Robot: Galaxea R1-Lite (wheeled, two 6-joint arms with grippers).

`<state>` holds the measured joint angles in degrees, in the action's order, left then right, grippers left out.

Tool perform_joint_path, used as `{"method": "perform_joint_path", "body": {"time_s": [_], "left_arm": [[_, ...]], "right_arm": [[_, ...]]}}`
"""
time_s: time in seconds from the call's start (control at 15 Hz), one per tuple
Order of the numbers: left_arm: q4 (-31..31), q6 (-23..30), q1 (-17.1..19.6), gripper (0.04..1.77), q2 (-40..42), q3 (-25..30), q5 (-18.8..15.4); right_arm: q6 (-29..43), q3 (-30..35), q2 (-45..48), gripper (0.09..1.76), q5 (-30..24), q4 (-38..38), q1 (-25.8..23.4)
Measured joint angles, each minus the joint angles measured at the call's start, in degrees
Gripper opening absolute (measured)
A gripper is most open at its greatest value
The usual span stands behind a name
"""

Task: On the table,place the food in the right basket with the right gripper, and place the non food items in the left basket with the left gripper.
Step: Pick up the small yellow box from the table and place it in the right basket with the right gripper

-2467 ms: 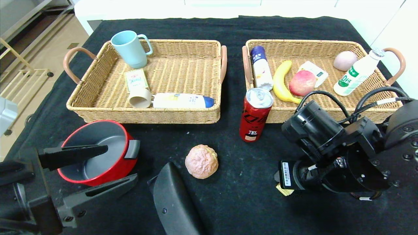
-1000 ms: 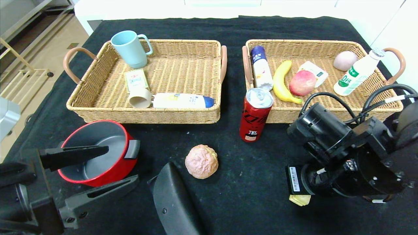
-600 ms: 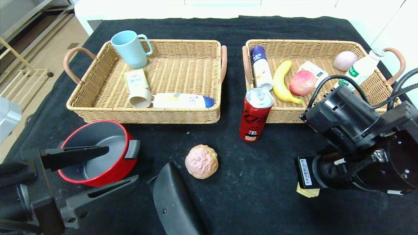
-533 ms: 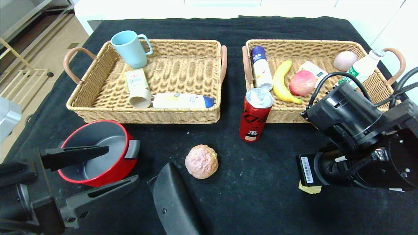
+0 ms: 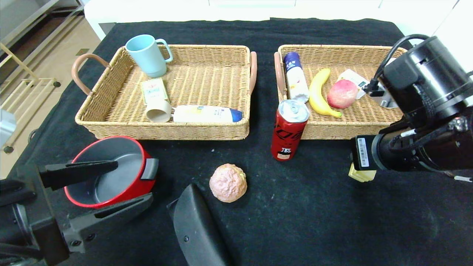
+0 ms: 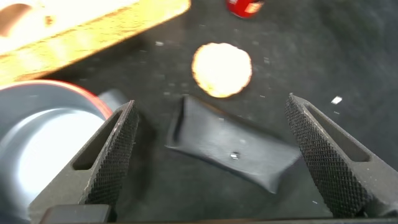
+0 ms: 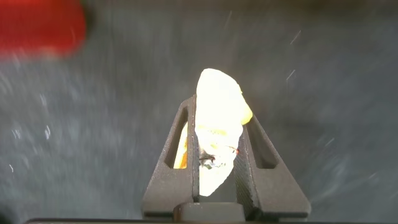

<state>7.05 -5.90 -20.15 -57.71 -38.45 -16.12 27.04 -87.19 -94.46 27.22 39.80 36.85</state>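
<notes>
I should use my right gripper to let go of the pale yellow food packet, now held above the table, in the space between the peach and the basket's near rim [image 5: 360, 116].
My right gripper [image 7: 219, 109] is shut on a pale yellow food packet [image 7: 217, 124] and holds it above the table in front of the right basket [image 5: 332, 130]. In the head view the packet [image 5: 361, 174] shows under my right wrist. A red can [image 5: 289, 129], a pink bun [image 5: 228, 183], a black case [image 5: 196, 225] and a red pot [image 5: 111, 173] are on the table. My left gripper [image 5: 135, 181] is open at the near left, beside the pot. In the left wrist view its fingers [image 6: 115, 155] stand wide apart over the case [image 6: 230, 149].
The left basket [image 5: 166, 131] holds a teal mug [image 5: 147, 54], a small box, a beige cup and a bottle. The right basket holds a bottle [image 5: 295, 77], a banana [image 5: 318, 92] and a peach [image 5: 342, 93]; my right arm hides its right part.
My right arm has risen with the yellow packet and moved right and back toward the right basket. The left gripper has barely shifted.
</notes>
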Motion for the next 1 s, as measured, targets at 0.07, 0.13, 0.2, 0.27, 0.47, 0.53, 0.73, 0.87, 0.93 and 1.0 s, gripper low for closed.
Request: {"method": "perform_joint_path", "body": {"time_s": [0.07, 0.13, 0.2, 0.27, 0.47, 0.53, 0.73, 0.87, 0.93, 1.0], "left_arm": [[0.0, -0.1, 0.3, 1.72, 0.1, 0.0, 0.0], [-0.1, -0.2, 0.4, 1.72, 0.2, -0.1, 0.0], [-0.1, -0.2, 0.5, 1.72, 0.2, -0.1, 0.0], [-0.1, -0.3, 0.5, 1.72, 0.2, -0.1, 0.0], [-0.1, -0.3, 0.5, 1.72, 0.2, 0.0, 0.0], [-0.1, -0.3, 0.5, 1.72, 0.1, 0.1, 0.0], [-0.1, -0.3, 0.5, 1.72, 0.0, 0.1, 0.0], [-0.1, -0.3, 0.5, 1.72, -0.1, 0.1, 0.0], [-0.1, -0.3, 0.5, 1.72, -0.1, 0.1, 0.0], [-0.1, -0.3, 0.5, 1.72, -0.1, 0.1, -0.1]], "right_arm": [[-1.8, -1.2, 0.1, 0.41, 0.0, -1.4, -1.3], [-3.9, -2.0, 0.1, 0.41, 0.0, -3.9, -2.8], [-6.0, -2.4, 0.1, 0.41, 0.0, -6.4, -4.4], [-8.1, -2.6, 0.1, 0.41, -0.1, -9.6, -6.3], [-11.6, -3.0, -0.5, 0.41, -0.4, -16.2, -11.2], [-12.2, -3.2, -1.1, 0.41, -0.4, -18.3, -12.5], [-12.6, -5.1, -3.0, 0.41, -0.3, -23.0, -15.2], [-12.7, -6.5, -4.4, 0.41, -0.2, -24.9, -16.5], [-12.9, -7.0, -5.0, 0.41, -0.1, -25.1, -17.1], [-13.2, -7.4, -5.7, 0.41, -0.1, -25.2, -17.7]]}}
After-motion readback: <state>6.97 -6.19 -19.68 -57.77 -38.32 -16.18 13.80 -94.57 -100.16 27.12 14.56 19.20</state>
